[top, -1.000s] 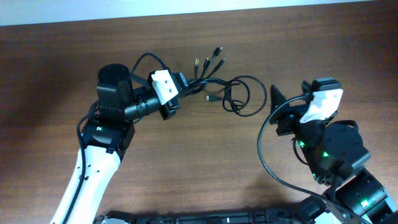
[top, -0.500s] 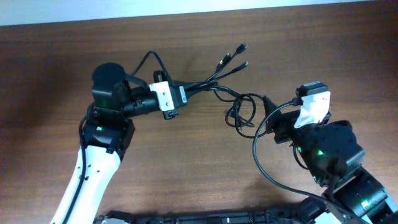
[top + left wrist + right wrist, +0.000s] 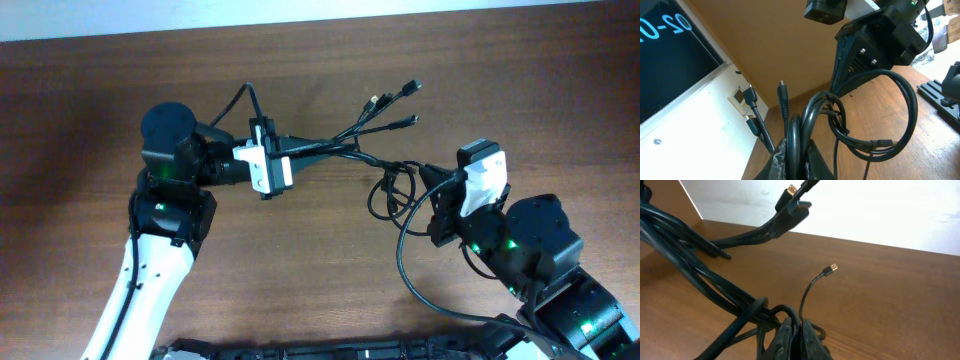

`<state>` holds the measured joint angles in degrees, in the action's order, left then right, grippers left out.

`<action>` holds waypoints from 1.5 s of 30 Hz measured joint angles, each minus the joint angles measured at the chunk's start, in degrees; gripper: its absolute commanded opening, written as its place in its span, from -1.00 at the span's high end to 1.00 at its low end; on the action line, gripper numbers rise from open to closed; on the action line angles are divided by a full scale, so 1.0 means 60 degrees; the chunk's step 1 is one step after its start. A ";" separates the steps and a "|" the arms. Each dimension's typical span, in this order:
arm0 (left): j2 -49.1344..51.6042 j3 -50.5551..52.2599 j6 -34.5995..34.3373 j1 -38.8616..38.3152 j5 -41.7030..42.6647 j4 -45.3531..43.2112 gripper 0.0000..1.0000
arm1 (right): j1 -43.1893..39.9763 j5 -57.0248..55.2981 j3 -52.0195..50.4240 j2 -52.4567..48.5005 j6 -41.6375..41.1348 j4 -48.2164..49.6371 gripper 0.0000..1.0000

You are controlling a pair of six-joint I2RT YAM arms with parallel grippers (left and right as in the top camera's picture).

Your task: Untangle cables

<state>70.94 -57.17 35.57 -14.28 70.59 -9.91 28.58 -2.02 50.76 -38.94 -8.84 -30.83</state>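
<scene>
Next, I open my right gripper and take the tangle closer to my left gripper (image 3: 383, 163) before pulling, as a loop crosses around the taut cables beside my right gripper.
The cables (image 3: 340, 140) are thin black cords bunched in my left gripper (image 3: 284, 158), which is shut on them above the table. From it several plug ends (image 3: 410, 89) fan out to the right. The bundle's tangled loops (image 3: 394, 190) hang lower right, where my right gripper (image 3: 424, 186) is shut on them. In the left wrist view the cords (image 3: 792, 135) run up between my left gripper's (image 3: 797, 161) fingers (image 3: 781, 159) to the loops (image 3: 875, 125). In the right wrist view my right gripper (image 3: 799, 330) pinches a thin cord ending in a gold-tipped plug (image 3: 830, 269).
Brown wooden table (image 3: 80, 120) with its far edge against a white wall (image 3: 200, 15). The thick black wire of the right arm (image 3: 405, 265) curves over the table in front of the right gripper. The right arm's body (image 3: 875, 35) looms close behind the loops.
My right gripper moved left onto the loops and shut on them. My left gripper shifted a little and the plug ends swung up and right.
</scene>
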 measured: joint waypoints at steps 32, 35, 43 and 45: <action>0.0000 -0.0025 0.0000 0.0000 -0.1311 0.1526 1.00 | 0.0000 0.2291 -0.0011 -0.0976 -0.2758 0.0652 -0.01; 0.0000 -0.0025 0.0000 0.0000 -0.1315 0.1541 1.00 | 0.0000 0.2218 -0.0015 -0.1362 -0.2852 0.0415 0.41; 0.0000 -0.0025 -0.0004 0.0000 -0.1220 0.1883 1.00 | 0.0000 0.1122 -0.0015 -0.1271 -0.2663 0.1155 -0.06; 0.0000 -0.0025 0.0000 0.0000 -0.1013 0.1851 1.00 | 0.0000 0.1096 -0.0015 -0.1271 -0.2670 0.1137 0.26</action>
<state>70.94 -57.32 35.57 -14.28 64.51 1.19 28.58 4.56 50.68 -46.57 -24.86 -24.01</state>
